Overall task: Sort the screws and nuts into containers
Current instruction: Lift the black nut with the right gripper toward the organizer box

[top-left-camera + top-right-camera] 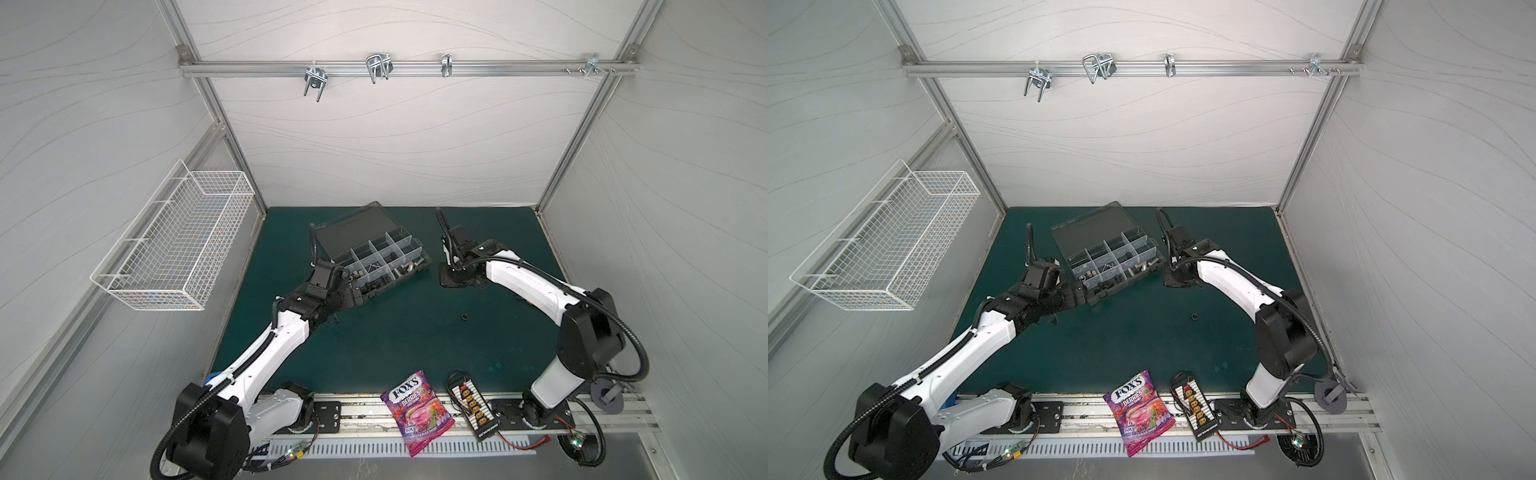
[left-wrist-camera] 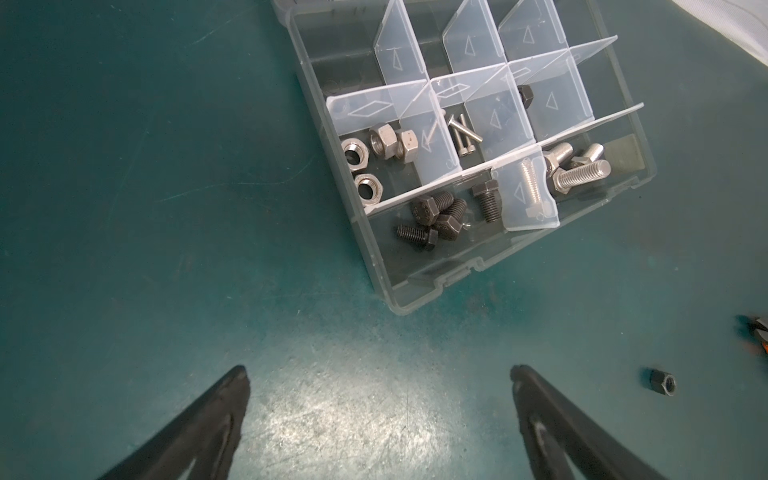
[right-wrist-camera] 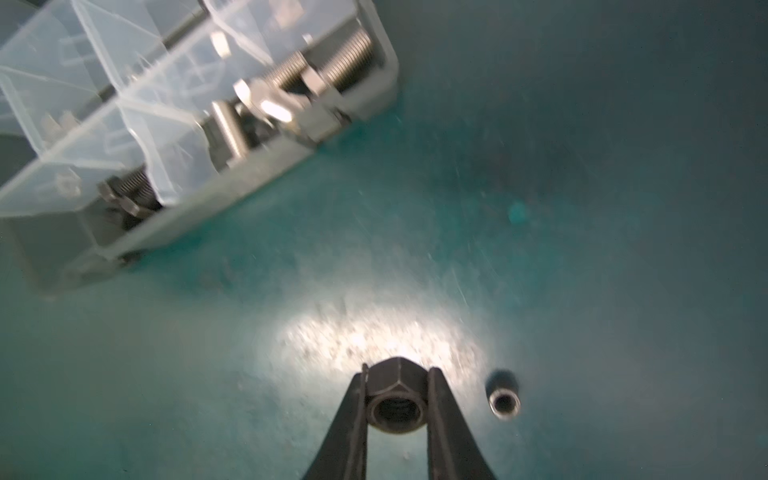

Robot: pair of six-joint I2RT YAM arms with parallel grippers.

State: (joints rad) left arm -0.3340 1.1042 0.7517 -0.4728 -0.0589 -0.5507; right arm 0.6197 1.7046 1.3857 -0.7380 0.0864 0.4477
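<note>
The black nut, now well above the mat beside the box, will be released by my right gripper in the middle-row container (image 1: 391, 257) (image 3: 169, 41) behind the silver bolts.
The smoky-grey organizer box (image 1: 365, 254) (image 1: 1100, 252) lies open at the back middle of the green mat. Its containers hold silver nuts (image 2: 374, 151), thin silver screws (image 2: 463, 135), black bolts (image 2: 434, 216), silver bolts (image 2: 575, 170) and two black nuts (image 2: 525, 96). My right gripper (image 3: 396, 374) is shut on a black nut (image 3: 395, 401), just right of the box (image 3: 257, 174) and well above the mat. Another black nut (image 1: 465, 317) (image 1: 1195, 317) (image 3: 504, 401) (image 2: 663, 380) lies loose on the mat. My left gripper (image 2: 378, 374) is open and holds nothing, at the box's near left corner (image 2: 419, 291).
A Fox's candy bag (image 1: 415, 411) and a connector board with yellow plugs (image 1: 478, 407) lie at the mat's front edge. A white wire basket (image 1: 174, 245) hangs on the left wall. Something orange (image 2: 758, 336) shows at the edge of the left wrist view.
</note>
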